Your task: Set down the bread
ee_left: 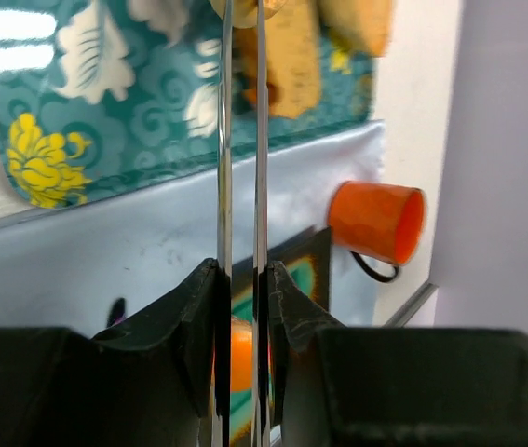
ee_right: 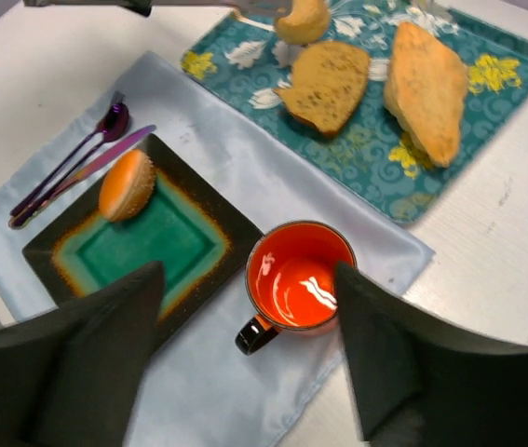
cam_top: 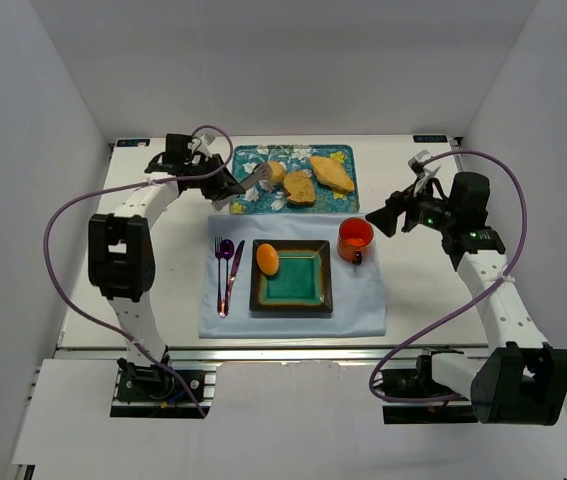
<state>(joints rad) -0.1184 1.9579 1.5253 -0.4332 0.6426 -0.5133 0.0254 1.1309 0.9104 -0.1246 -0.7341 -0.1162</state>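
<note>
Next, I put the tan bun, now at the tongs' tips, down with my left gripper and let go of it in the square teal plate's corner (cam_top: 305, 257) (ee_left: 299, 277) nearest the orange mug.
My left gripper (cam_top: 225, 185) is shut on a pair of metal tongs (cam_top: 253, 180), whose two blades (ee_left: 225, 140) reach over the floral teal tray (cam_top: 243, 160). Their tips are at the small round tan bun (cam_top: 277, 172); I cannot tell if they pinch it. The toast slice (cam_top: 300, 187) and a longer golden bread piece (cam_top: 331, 173) lie on the tray beside it. The glossy orange roll (cam_top: 267, 259) sits in the far-left corner of the square teal plate (cam_top: 291, 300). My right gripper (cam_top: 383, 218) is open and empty above the orange mug (ee_right: 299, 275).
The plate and mug (cam_top: 355, 238) stand on a pale blue cloth (cam_top: 363, 310). Purple cutlery (cam_top: 227, 270) lies left of the plate. White walls close in on the left, right and back of the table.
</note>
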